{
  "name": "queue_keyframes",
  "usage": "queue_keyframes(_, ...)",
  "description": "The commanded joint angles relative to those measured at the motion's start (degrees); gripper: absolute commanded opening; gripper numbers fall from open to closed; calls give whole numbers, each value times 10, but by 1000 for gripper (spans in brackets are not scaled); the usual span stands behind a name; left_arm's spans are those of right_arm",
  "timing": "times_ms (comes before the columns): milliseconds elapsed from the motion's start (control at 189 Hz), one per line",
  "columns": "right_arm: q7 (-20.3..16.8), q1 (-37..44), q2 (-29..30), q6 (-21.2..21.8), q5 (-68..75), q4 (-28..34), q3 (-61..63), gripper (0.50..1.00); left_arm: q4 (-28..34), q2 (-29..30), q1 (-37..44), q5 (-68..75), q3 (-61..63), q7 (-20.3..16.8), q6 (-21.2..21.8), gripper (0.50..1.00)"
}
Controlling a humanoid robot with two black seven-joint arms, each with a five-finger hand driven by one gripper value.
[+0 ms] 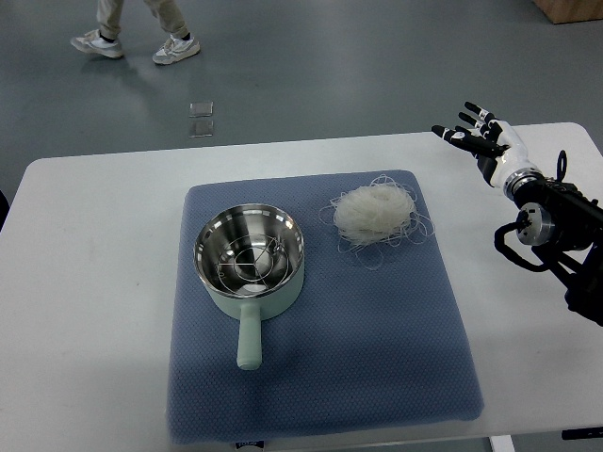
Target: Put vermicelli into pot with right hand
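Observation:
The pieces around the edge of the vermicelli bundle are loose. So my right gripper needs to next go to the vermicelli bundle's thick middle [378, 203] and close there.
A bundle of pale translucent vermicelli [375, 213] lies on the blue mat [377, 348], right of centre. A pale green pot [250, 262] with a steel inside and a wire rack stands on the mat to the left of it, handle pointing toward me. My right hand [479, 135] is above the white table at the upper right, beyond the mat's corner, fingers spread and holding nothing. It is well to the right of the vermicelli and apart from it. My left arm does not show.
The white table [85, 282] carries the mat. A person's legs and shoes [141, 42] show on the grey floor behind the table. A small clear square thing [201, 120] lies on the floor. A brown box corner [570, 9] is at the top right.

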Motion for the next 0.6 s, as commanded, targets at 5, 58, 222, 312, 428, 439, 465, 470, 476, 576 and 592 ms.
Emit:
queue_keyframes(5,-1,1,-3,14,-1,1,-3,921,0,0,3,0,-1,-1,4,1000)
queue_keyframes(58,-1,2,-3,31,-1,1,-3,921,0,0,3,0,-1,-2,4,1000)
queue_keyframes(222,-1,9,-10,49,-26,2,-4,921,-1,0,7,0,-2,-33,8,1000)
queue_keyframes(312,-1,11,-10,57,-69,2,-5,919,-1,0,11,0,-2,-40,8,1000)
queue_keyframes(428,-1,26,-13,90,-132,6,-21,921,-1,0,11,0,-2,-40,8,1000)
queue_keyframes(439,-1,28,-14,93,-137,7,-25,921,-1,0,11,0,-2,-40,8,1000)
queue_keyframes(465,-1,36,-20,103,-155,9,-37,921,-1,0,11,0,-2,-40,8,1000)
queue_keyframes(470,-1,36,-20,103,-155,9,-37,921,-1,0,11,0,-2,-40,8,1000)
queue_keyframes(476,-1,38,-23,105,-160,9,-42,921,-1,0,11,0,-2,-40,8,1000)
queue_keyframes(576,-1,65,-50,137,-196,25,-97,921,-1,0,11,0,-1,-41,8,1000)
queue_keyframes(592,0,69,-53,141,-200,28,-104,921,-1,0,11,0,-1,-40,8,1000)
